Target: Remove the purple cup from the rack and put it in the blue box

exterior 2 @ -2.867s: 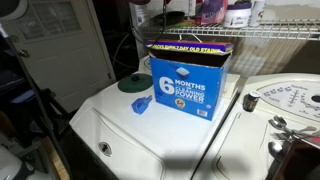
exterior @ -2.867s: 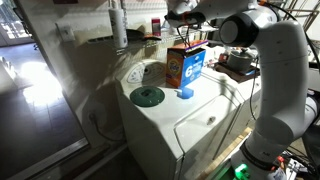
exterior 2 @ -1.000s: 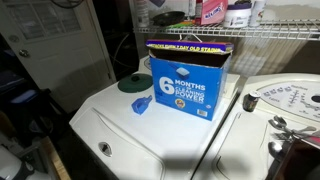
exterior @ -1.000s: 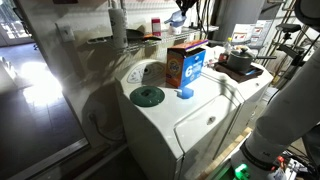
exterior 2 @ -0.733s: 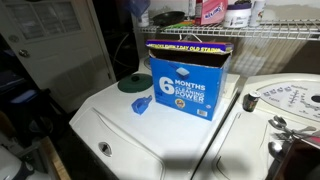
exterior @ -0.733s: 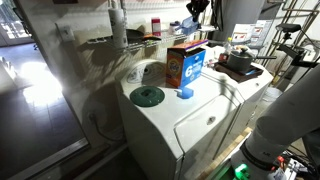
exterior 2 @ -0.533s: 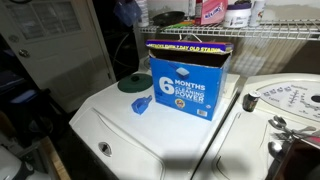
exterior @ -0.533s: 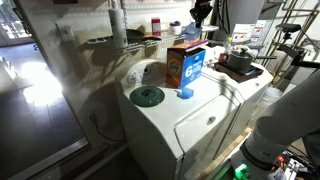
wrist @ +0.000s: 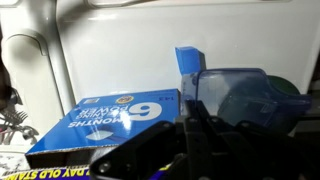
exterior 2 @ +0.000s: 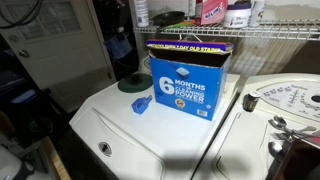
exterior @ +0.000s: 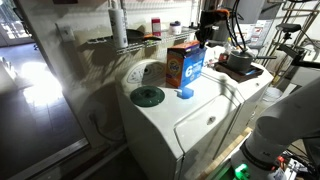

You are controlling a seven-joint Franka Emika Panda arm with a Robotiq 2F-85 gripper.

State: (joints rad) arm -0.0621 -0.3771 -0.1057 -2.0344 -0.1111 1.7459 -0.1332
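Next, my gripper releases the purple cup inside the open top of the blue box point(exterior: 187, 47) on the white washer. The cup now hangs in the air beside the box.
My gripper point(wrist: 200, 135) is shut on the rim of the purple cup point(wrist: 243, 95), a translucent bluish-purple cup seen from above in the wrist view. In an exterior view the cup point(exterior 2: 121, 46) hangs in the air left of the blue box point(exterior 2: 188, 82), at about the height of its top. The gripper point(exterior: 207, 27) is beside the box's point(exterior: 185, 65) open top. The box point(wrist: 105, 122) also lies below in the wrist view. The silver wire rack point(exterior 2: 245, 33), with its white post point(exterior: 119, 25), stands behind.
A small blue cup point(exterior: 185, 93) and a green round lid point(exterior: 147, 96) sit on the white washer top point(exterior: 190, 125). A dark pot point(exterior: 238, 62) stands on the neighbouring machine. Bottles point(exterior 2: 212, 10) stand on the rack shelf. Control dials point(exterior 2: 285, 98) are at the right.
My gripper has come away from the rack with the purple cup and moved down, to about the level of the blue box's top. The box and the small blue cup have not moved.
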